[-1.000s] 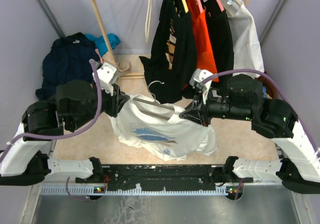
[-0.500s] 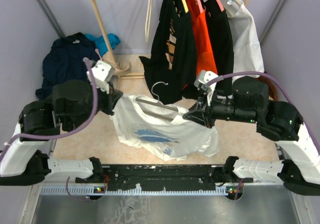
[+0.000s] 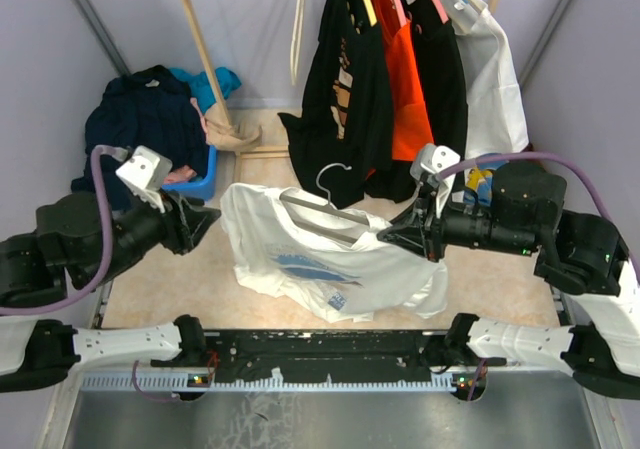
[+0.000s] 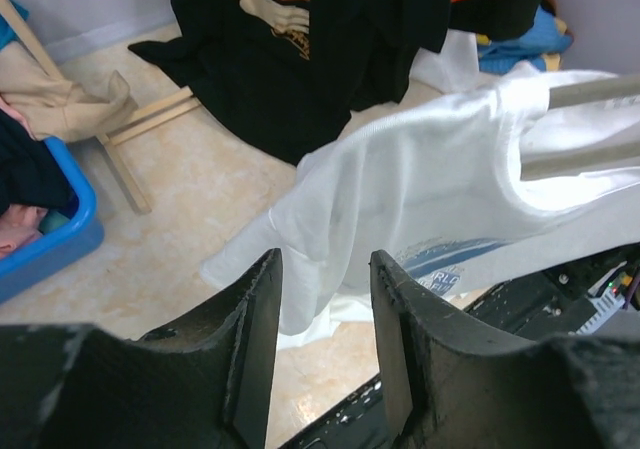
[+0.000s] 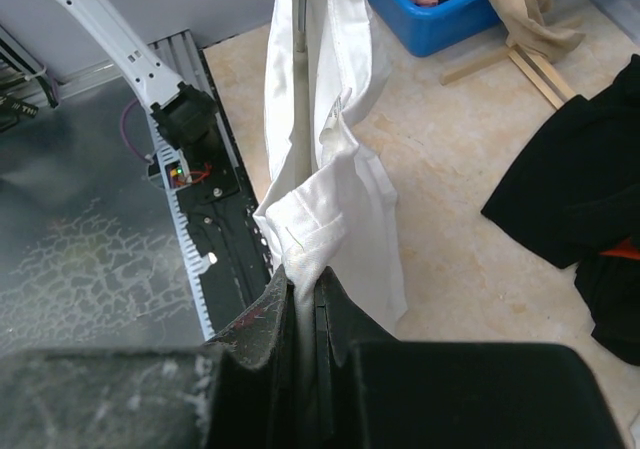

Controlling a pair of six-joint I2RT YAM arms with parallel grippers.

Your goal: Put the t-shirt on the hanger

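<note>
The t-shirt's sleeve by my left gripper sags in folds off the hanger. I will pinch the sleeve's end (image 3: 229,203) and pull it tight before taking the t-shirt's shoulder.
The white t-shirt (image 3: 300,259) with a blue print hangs draped over the pale hanger (image 3: 322,219), whose wire hook (image 3: 335,175) sticks up free. My right gripper (image 3: 388,233) is shut on the shirt's right shoulder; in the right wrist view the bunched fabric (image 5: 335,169) is pinched between its jaws (image 5: 303,284) and the hanger arm (image 5: 298,69) runs away inside the cloth. My left gripper (image 3: 205,215) stands open to the left of the shirt, apart from it. In the left wrist view its fingers (image 4: 325,269) are empty, with the t-shirt's sleeve (image 4: 430,189) and the hanger's arms (image 4: 585,159) beyond.
A blue bin (image 3: 197,184) and a dark navy pile (image 3: 140,119) lie at back left by the wooden rack leg (image 3: 205,59). Black (image 3: 345,89), orange (image 3: 400,69) and white (image 3: 490,69) garments hang behind the shirt. A bare cream hanger (image 3: 297,39) hangs on the rail.
My left gripper has let go of the shirt's left shoulder, opened and drawn back to the left. The right gripper has shifted slightly right, still holding the shirt.
</note>
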